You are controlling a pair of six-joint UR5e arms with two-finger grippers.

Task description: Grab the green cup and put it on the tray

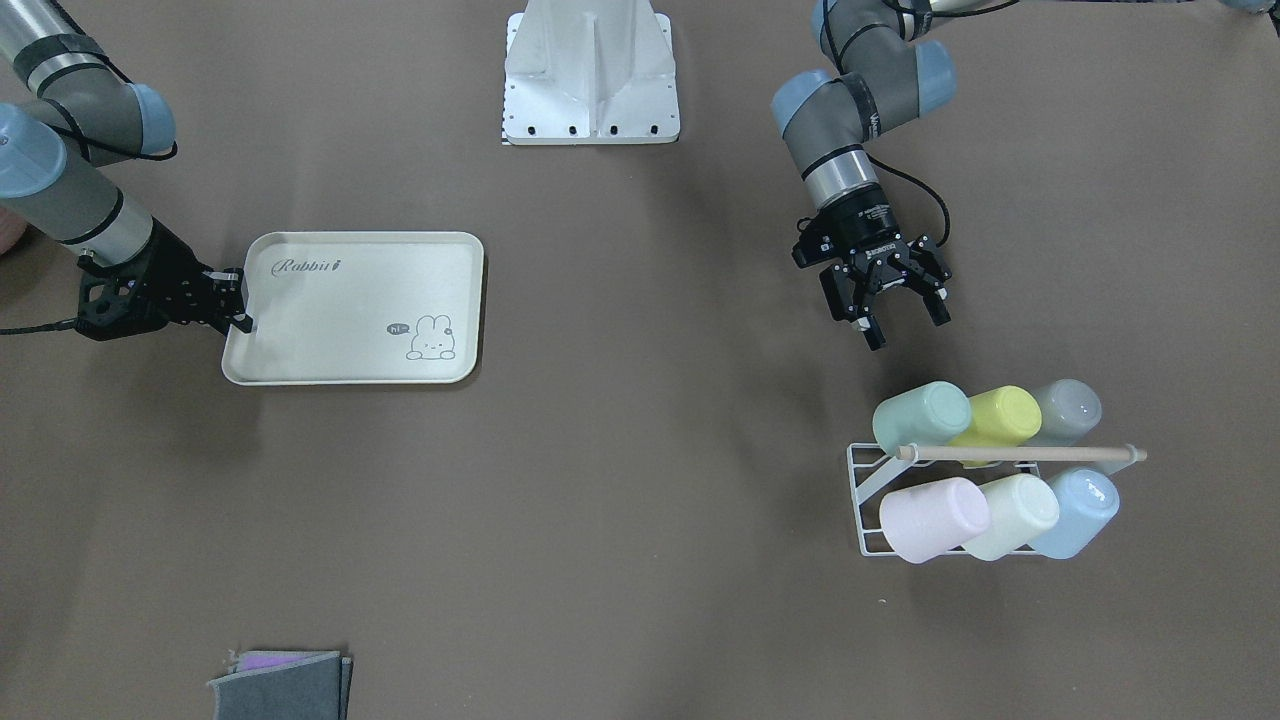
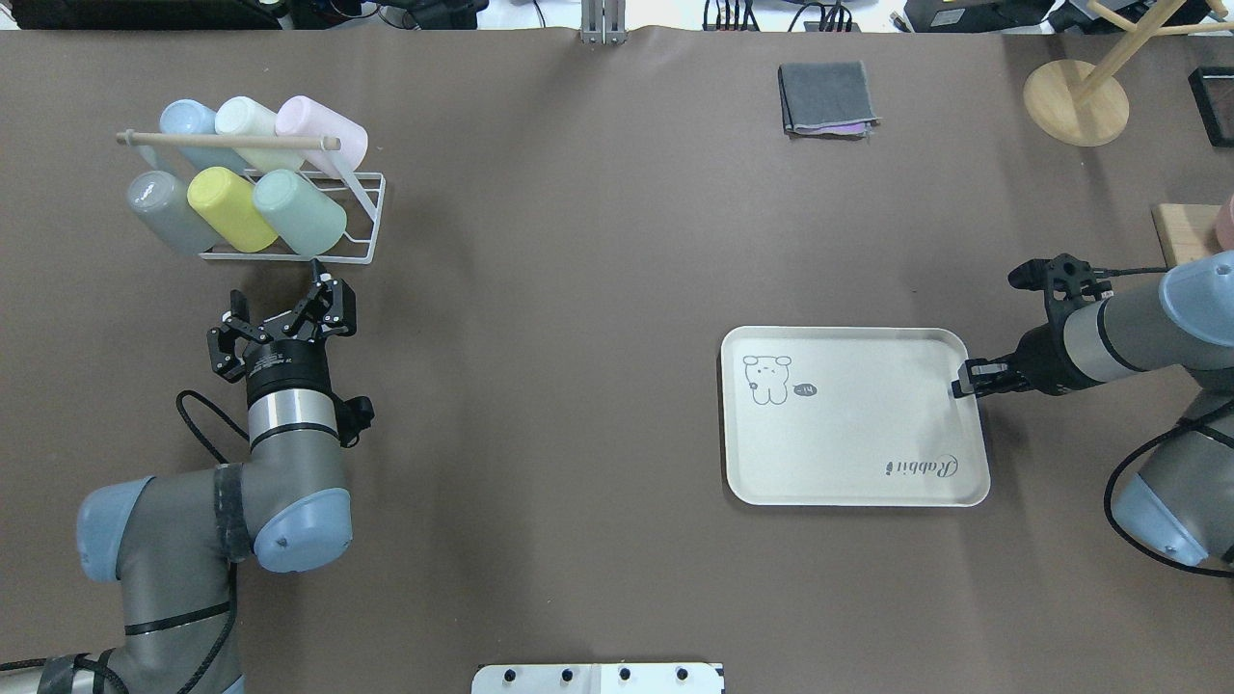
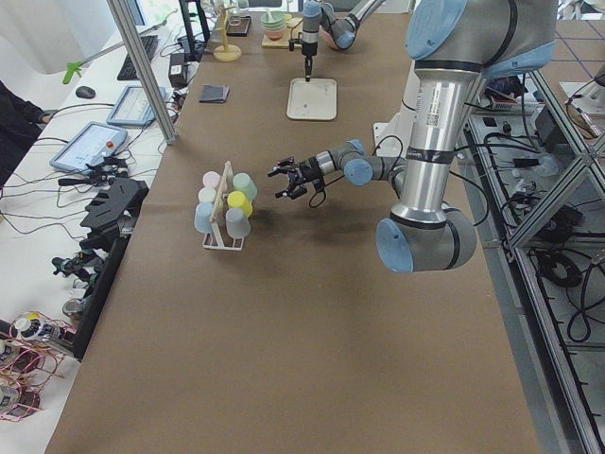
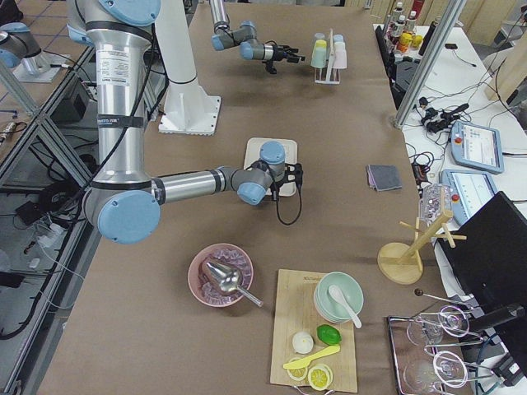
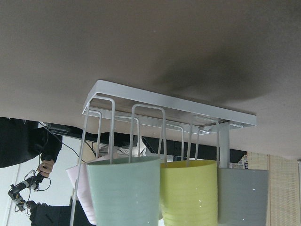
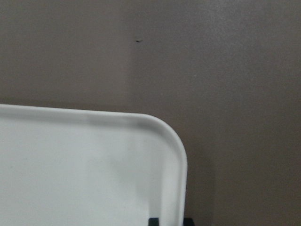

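The robot's left gripper needs to close around the green cup's body (image 1: 909,418) (image 5: 124,202), between the cup's rim and its base, at the end of the white wire rack.
The green cup (image 1: 922,417) hangs upside down on a prong at the end of one row in a white wire rack (image 1: 862,497); it also shows in the overhead view (image 2: 299,212) and, close up, in the left wrist view (image 5: 124,190). My left gripper (image 1: 907,328) is open and empty, a short way from the cup's base and pointing at the rack (image 2: 371,204). The cream tray (image 1: 350,310) with the "Rabbit" script lies flat on the other side of the table (image 2: 848,434). My right gripper (image 1: 243,303) is shut on the tray's short edge (image 6: 181,155).
The rack also holds a yellow-green cup (image 1: 995,417), a grey cup (image 1: 1068,410), and pink, cream and blue cups behind a wooden rod (image 1: 1020,453). A folded grey cloth (image 2: 826,96) lies at the far edge, and a wooden stand (image 2: 1075,101) is at the far right.
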